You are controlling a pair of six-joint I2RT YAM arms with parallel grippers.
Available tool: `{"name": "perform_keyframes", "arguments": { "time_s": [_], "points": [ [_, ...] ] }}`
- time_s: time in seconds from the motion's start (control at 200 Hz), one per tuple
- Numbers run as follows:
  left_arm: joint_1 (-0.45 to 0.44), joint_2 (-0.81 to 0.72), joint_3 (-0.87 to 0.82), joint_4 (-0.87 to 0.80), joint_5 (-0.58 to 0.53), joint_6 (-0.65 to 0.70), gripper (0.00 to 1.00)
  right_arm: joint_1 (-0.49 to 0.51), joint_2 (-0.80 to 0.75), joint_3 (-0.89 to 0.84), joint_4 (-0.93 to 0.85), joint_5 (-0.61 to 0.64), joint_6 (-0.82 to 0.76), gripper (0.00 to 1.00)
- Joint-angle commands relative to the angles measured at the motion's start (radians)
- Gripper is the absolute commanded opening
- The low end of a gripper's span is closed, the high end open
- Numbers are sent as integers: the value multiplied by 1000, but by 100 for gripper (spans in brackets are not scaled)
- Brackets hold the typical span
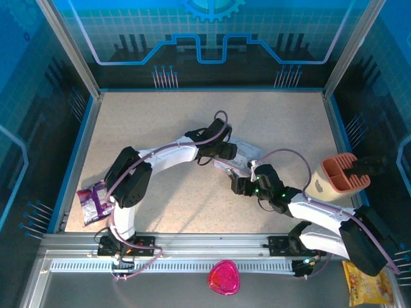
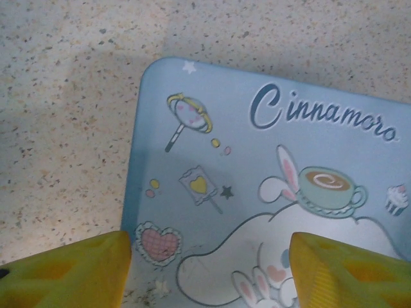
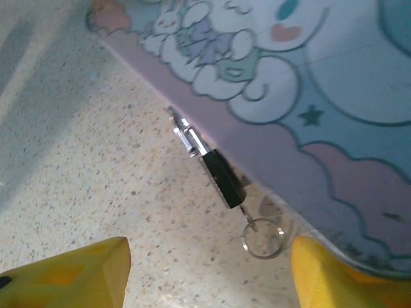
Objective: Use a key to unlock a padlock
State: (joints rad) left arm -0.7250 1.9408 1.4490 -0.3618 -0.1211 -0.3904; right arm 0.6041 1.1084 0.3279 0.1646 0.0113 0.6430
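Observation:
Next, my left gripper steadies the tin while my right gripper takes the black body (image 3: 223, 179) and pulls the shackle clear, as the padlock's shackle sits against the tin's edge.
The padlock (image 3: 222, 175) has a small black body and a silvery shackle (image 3: 185, 136). It hangs from the latch at the edge of the cartoon-printed tin (image 3: 308, 96). The key (image 3: 243, 212) sticks out of its lower end as a short thin stub with a wire ring (image 3: 262, 239). My right gripper (image 3: 209, 273) hovers open just short of the padlock, and its yellow fingers (image 3: 70, 273) hold nothing. My left gripper (image 2: 209, 269) is open above the tin's lid (image 2: 257, 179). From above, both grippers (image 1: 226, 151) (image 1: 239, 186) meet at the tin (image 1: 247, 153) mid-table.
A purple packet (image 1: 93, 200) lies at the left edge. A peach-coloured ribbed container (image 1: 338, 174) stands at the right. A pink object (image 1: 223, 277) and a yellow packet (image 1: 367, 282) rest on the front ledge. Blue walls enclose the table.

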Motion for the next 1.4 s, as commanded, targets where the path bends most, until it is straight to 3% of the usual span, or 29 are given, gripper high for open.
{"name": "perform_keyframes", "arguments": {
  "time_s": [0.0,0.295,0.63,1.041,1.396],
  "points": [
    [40,29,-59,-47,-33,-40,63,-65,20,32,-36,-95,-43,68],
    [47,-70,-289,27,-86,-129,61,-161,209,175,-41,-225,-220,63],
    [47,-197,-498,89,-137,-208,60,-151,376,304,-106,-253,-334,57],
    [50,-236,-575,147,-140,-272,58,-111,405,305,-189,-296,-423,47],
    [50,-249,-595,168,-115,-282,58,-38,479,361,-176,-104,-393,49]
  ]
}}
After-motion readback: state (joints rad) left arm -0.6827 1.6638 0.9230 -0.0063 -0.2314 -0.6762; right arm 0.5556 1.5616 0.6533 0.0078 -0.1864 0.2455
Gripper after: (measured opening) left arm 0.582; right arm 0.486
